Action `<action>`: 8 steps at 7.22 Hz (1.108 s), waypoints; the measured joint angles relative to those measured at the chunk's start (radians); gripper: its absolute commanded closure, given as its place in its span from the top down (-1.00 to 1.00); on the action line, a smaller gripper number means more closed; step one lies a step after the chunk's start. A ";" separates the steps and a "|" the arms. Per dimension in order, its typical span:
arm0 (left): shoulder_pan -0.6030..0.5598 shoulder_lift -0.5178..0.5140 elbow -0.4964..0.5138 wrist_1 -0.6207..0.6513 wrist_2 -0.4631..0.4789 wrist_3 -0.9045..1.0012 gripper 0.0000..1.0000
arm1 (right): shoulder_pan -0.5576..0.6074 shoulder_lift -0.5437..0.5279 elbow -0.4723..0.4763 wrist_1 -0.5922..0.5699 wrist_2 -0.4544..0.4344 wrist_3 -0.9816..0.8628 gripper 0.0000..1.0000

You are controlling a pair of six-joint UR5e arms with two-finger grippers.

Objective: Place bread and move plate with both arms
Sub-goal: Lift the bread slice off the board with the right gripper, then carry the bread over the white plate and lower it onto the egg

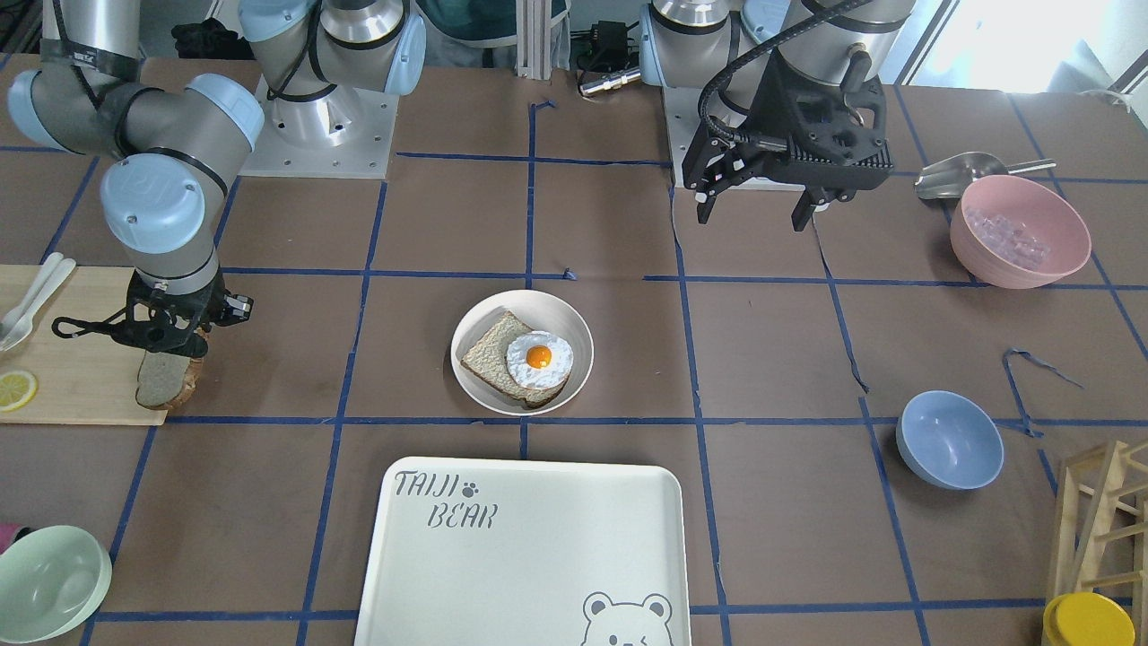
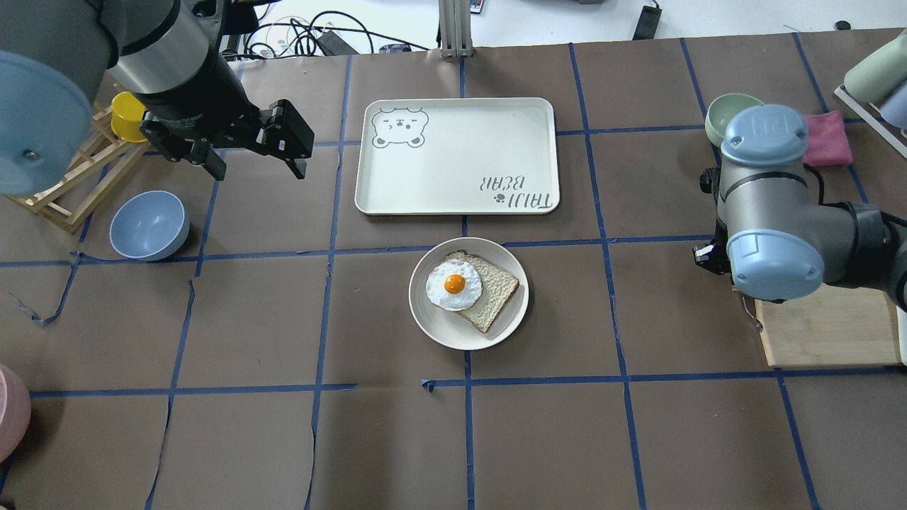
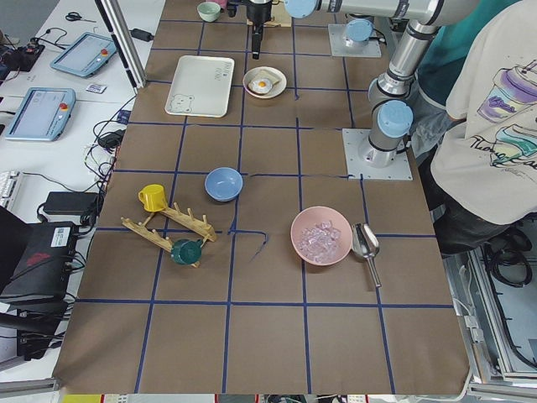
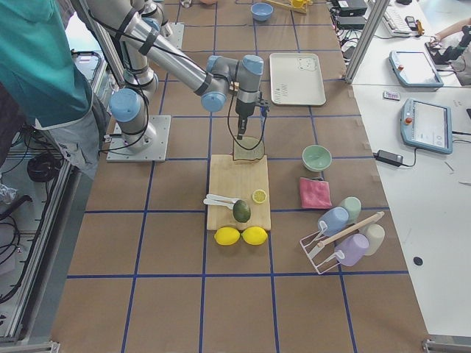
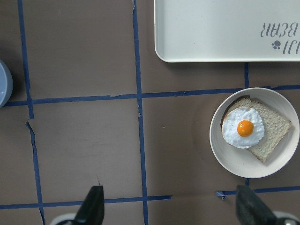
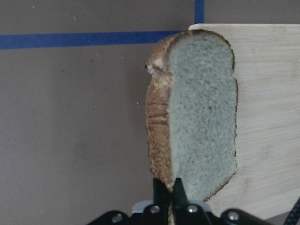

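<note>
I should use my right gripper to lay the plain bread down over the fried egg and slice on the off-white plate (image 1: 511, 367). The bread now hangs upright over the cutting board's corner.
The plain bread (image 1: 164, 381) hangs upright, edge-on, from my right gripper (image 1: 167, 352), which is shut on its top edge over the corner of the wooden cutting board (image 1: 81, 359). The right wrist view shows its pale crumb and brown crust (image 6: 199, 112) pinched between the fingers (image 6: 161, 187). The off-white plate (image 1: 473, 318) sits mid-table and holds a like slice topped with a fried egg (image 1: 538, 359). My left gripper (image 1: 758, 211) hangs open and empty high over the table, far from the plate (image 5: 219, 150); both of its fingertips (image 5: 93, 208) show in the left wrist view.
The big white bear-printed tray (image 1: 520, 556) lies just beyond the plate from the robot. A blue bowl (image 1: 949, 440), a pink bowl (image 1: 1020, 231) of ice with a metal scoop, and a wooden rack stand on my left side. A pale green bowl (image 1: 49, 583) stands beyond the board.
</note>
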 measured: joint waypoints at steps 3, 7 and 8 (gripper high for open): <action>0.000 0.001 0.001 0.000 0.000 0.000 1.00 | 0.243 -0.005 -0.192 0.217 0.003 0.207 -1.00; 0.000 0.002 0.001 0.000 0.000 0.000 1.00 | 0.560 0.063 -0.267 0.174 0.050 0.631 -1.00; 0.000 0.002 0.001 0.000 0.000 0.000 1.00 | 0.617 0.097 -0.276 0.130 0.081 0.741 -1.00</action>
